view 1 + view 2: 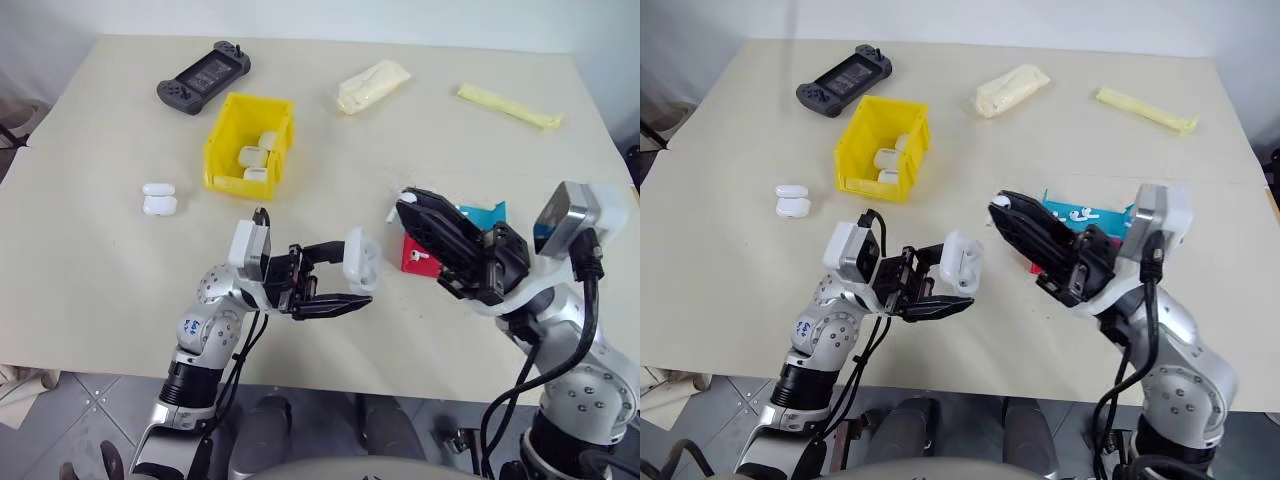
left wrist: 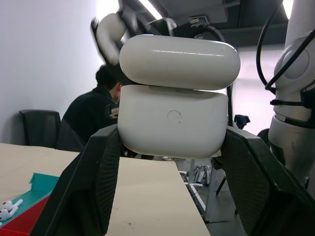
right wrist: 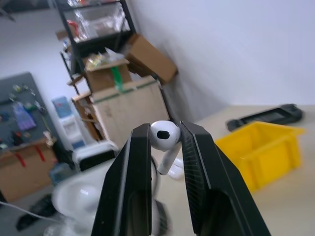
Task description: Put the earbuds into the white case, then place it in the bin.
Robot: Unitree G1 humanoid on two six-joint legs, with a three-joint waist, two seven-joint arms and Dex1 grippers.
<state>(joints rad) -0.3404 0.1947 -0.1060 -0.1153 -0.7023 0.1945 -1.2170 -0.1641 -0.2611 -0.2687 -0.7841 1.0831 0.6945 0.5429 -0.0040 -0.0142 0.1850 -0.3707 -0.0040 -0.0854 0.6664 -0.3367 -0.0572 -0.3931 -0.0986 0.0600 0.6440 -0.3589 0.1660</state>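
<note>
Next, my right gripper releases the earbud into the far slot of the open white case (image 1: 374, 243) held by my left gripper. The earbud is now raised just beside that case.
My left gripper (image 1: 352, 278) is shut on the white case (image 1: 359, 260), held above the table's near edge with its lid flipped open. The case (image 2: 172, 125) sits between the two black fingers (image 2: 91, 182). My right gripper (image 1: 408, 203) is shut on one earbud (image 3: 165, 134), whose stem hangs down between the pads; it is raised just right of the open case and does not touch it. The yellow bin (image 1: 224, 135) stands farther back on the left and holds several white cases.
One more white case lies left of the bin. A red-and-blue tray (image 1: 486, 212) holding loose earbuds (image 1: 1081, 212) sits behind my right gripper. At the far edge are a game controller (image 1: 203, 76), a cream packet (image 1: 372, 85) and a yellow strip (image 1: 508, 105).
</note>
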